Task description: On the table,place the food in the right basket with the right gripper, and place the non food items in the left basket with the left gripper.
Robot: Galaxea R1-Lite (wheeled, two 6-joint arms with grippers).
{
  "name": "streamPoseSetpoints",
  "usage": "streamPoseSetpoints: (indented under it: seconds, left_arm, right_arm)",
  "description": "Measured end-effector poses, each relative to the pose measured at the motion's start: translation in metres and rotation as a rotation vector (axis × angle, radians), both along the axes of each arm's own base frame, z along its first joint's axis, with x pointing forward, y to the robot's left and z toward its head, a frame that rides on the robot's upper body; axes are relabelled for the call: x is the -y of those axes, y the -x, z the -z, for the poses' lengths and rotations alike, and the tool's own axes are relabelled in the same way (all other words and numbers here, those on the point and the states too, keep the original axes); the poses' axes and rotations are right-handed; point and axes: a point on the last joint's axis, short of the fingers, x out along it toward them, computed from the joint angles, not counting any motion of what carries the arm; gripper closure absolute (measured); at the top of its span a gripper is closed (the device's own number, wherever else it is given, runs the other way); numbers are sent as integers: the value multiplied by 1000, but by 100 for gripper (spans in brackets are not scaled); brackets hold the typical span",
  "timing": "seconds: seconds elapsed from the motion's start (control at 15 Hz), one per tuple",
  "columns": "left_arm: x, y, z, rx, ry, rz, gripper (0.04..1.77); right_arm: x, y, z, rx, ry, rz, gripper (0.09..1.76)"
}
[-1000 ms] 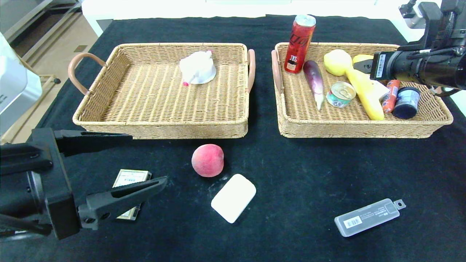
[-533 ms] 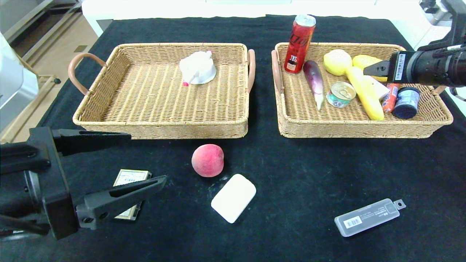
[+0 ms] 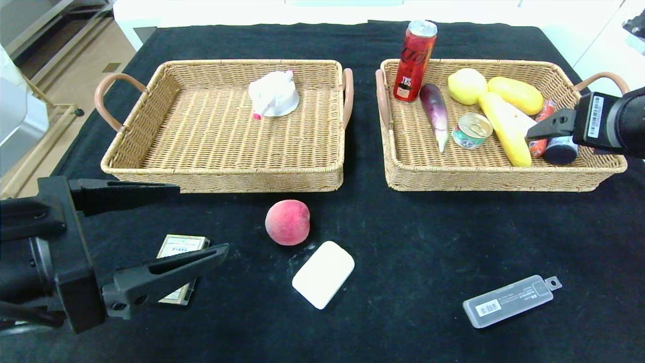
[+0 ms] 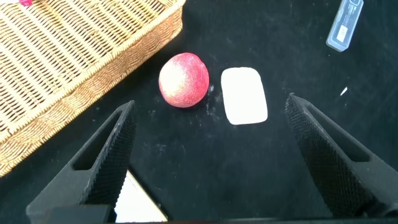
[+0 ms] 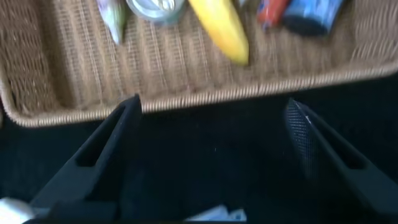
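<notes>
My right gripper needs to move down to the clear plastic case next and close on the middle of the case (image 3: 511, 300), between its label and its tab.
A peach (image 3: 287, 222) lies on the black cloth in front of the left basket (image 3: 221, 177), with a white block (image 3: 323, 274) just beside it. A small box (image 3: 177, 245) lies partly under my left gripper (image 3: 201, 219), which is open and empty, low at the near left. In the left wrist view the peach (image 4: 184, 79) and white block (image 4: 244, 95) lie ahead of the open jaws (image 4: 210, 109). A clear plastic case (image 3: 509, 301) lies near right. My right gripper (image 3: 541, 131) is open and empty over the front right of the right basket (image 3: 484, 179).
The right basket holds a red can (image 3: 414, 59), an eggplant (image 3: 436, 113), a tin (image 3: 471, 130), yellow produce (image 3: 505, 128) and a blue-lidded jar (image 3: 559, 150). A white item (image 3: 273, 94) lies in the left basket. The right wrist view shows the basket's front rim (image 5: 186, 102).
My right gripper has drawn back from over the yellow produce toward the basket's front right corner, uncovering the items. The left gripper has barely moved. No object has shifted.
</notes>
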Motion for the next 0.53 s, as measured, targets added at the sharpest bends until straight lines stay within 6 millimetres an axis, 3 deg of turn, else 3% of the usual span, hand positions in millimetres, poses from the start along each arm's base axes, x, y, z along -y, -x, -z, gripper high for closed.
streamPoseSetpoints:
  seconds: [0.53]
  left_arm:
    - [0,0,0,2,0,1,9]
  right_arm:
    - [-14,37,24,-334,-175,78,15]
